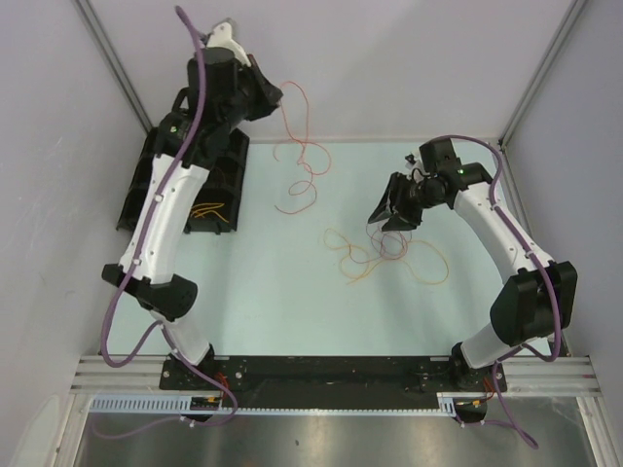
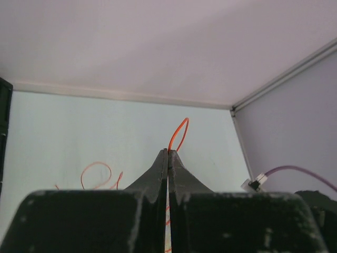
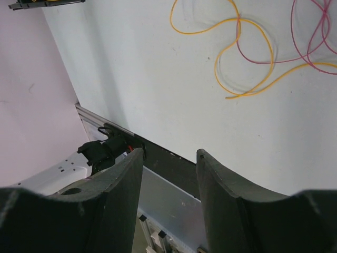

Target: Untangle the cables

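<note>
The hanging orange cable is next for my right gripper, which should go to it and close on the cable's bottom loop (image 1: 313,192), near its lower loose end.
My left gripper (image 1: 274,97) is raised at the back left and shut on an orange cable (image 1: 304,156). That cable hangs from it in loose loops down to the table. In the left wrist view the fingertips (image 2: 164,158) press together, and a small loop of the orange cable (image 2: 179,134) sticks out past them. My right gripper (image 1: 385,222) stands open just above the far edge of a tangle of cables (image 1: 382,255), holding nothing. Ahead of its spread fingers (image 3: 202,163), the right wrist view shows a yellow cable (image 3: 238,31) crossing a pinkish-purple cable (image 3: 305,50) on the table.
A black tray (image 1: 136,195) stands at the left under my left arm, with yellow wires (image 1: 207,208) in it. Walls close in the table at the back and on both sides. The arms' base rail (image 1: 321,372) runs along the near edge.
</note>
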Motion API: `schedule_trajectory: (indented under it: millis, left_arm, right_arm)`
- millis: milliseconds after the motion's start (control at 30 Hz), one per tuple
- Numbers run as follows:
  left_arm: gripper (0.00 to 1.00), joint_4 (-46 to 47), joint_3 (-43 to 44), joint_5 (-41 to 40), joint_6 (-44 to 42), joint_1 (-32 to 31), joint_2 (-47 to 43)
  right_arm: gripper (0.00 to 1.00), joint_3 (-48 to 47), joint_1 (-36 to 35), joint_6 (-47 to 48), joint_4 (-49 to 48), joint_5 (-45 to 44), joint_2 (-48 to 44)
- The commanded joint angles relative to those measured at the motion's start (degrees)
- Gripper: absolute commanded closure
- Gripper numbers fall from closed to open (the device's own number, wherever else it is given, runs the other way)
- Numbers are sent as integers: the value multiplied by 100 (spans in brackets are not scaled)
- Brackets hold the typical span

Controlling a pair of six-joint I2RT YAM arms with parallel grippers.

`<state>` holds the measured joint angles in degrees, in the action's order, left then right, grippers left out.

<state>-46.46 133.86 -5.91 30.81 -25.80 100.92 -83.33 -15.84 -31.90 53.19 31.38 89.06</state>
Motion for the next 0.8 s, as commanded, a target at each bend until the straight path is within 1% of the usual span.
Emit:
schedule_trajectory:
  millis: [0, 100, 233, 267, 300, 467, 567, 633, 767]
  left_arm:
    - [99, 443, 246, 745, 215, 391, -249]
    - [100, 848, 254, 1214, 49, 488, -363]
    - [100, 1480, 132, 1241, -285, 567, -529]
    - [100, 1830, 105, 1259, -303, 585, -547]
    - [100, 1981, 61, 1259, -321, 594, -556]
    - [100, 2659, 149, 1216, -391, 682, -504]
    - [100, 2958, 210, 1320, -251, 796, -442]
    - [100, 3054, 289, 1565, -23, 875, -398]
    - [100, 2994, 246, 1830, 363, 902, -424]
  right_arm:
    - [50, 1, -69, -27, -256, 219, -169]
    - [50, 1, -130, -106, -476, 334, -205]
    - [49, 1, -244, -273, -695, 431, -213]
    - [49, 1, -271, -290, -731, 500, -213]
    - [49, 1, -288, -299, -774, 545, -239]
    - [47, -17, -359, -615, -1503, 878, -371]
    - [46, -17, -394, -826, -1969, 1046, -442]
    - [44, -60, -411, -897, -2356, 1081, -450]
    - [41, -201, -429, -906, -3040, 818, -337]
